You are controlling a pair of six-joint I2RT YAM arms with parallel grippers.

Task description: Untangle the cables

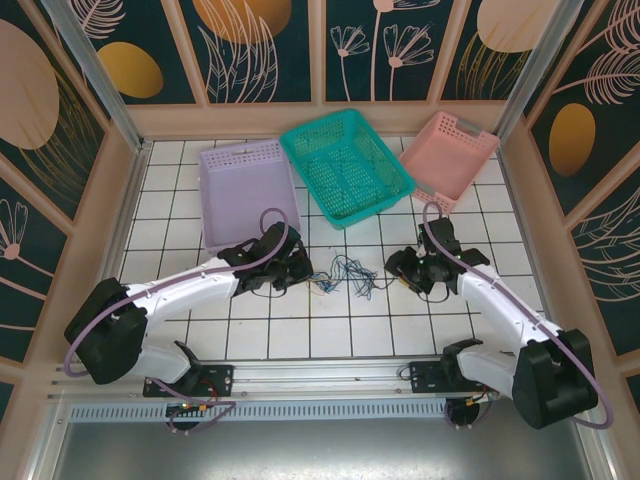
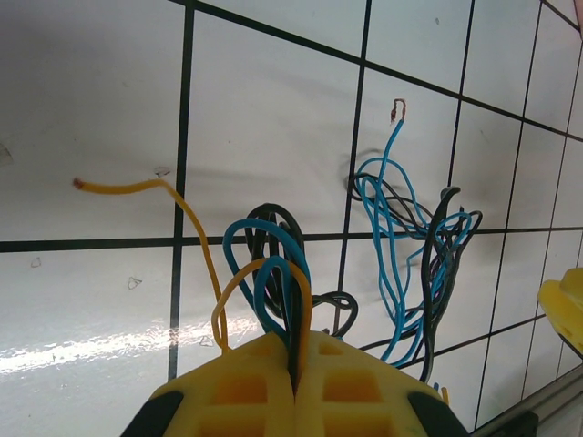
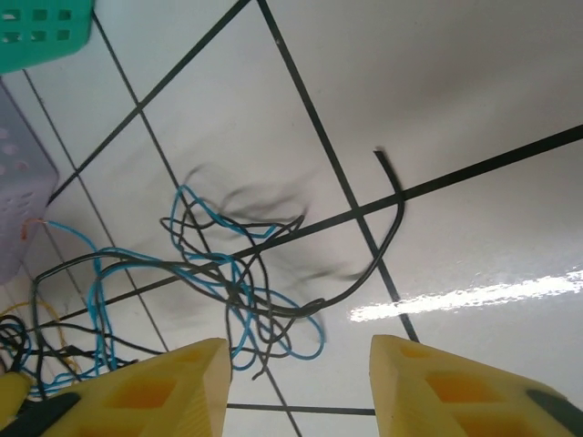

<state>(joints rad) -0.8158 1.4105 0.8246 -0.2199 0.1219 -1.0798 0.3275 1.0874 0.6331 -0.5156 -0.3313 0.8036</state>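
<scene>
I will open my left gripper, as it pinches blue and black loops along with the yellow wire, and then take the yellow wire alone (image 2: 206, 244) to pull it free.
The cables (image 1: 350, 272) lie as a loose tangle of thin blue and black strands on the white tiles between my two grippers. My left gripper (image 1: 300, 270) is at the tangle's left end. In the left wrist view it (image 2: 296, 341) is shut on loops of blue, black and yellow wire, and more blue and black strands (image 2: 401, 246) trail off to the right. A yellow wire (image 2: 178, 196) arcs away to the left. My right gripper (image 1: 402, 268) stands just right of the tangle. In the right wrist view it (image 3: 299, 350) is open above blue and black strands (image 3: 241, 278), holding nothing.
Three baskets stand at the back: lavender (image 1: 248, 190), green (image 1: 345, 165) and pink (image 1: 455, 155), side by side on the tiles. Corners of the green basket (image 3: 46, 32) and the lavender basket (image 3: 18, 182) are also in the right wrist view. Wooden walls enclose the tiled table.
</scene>
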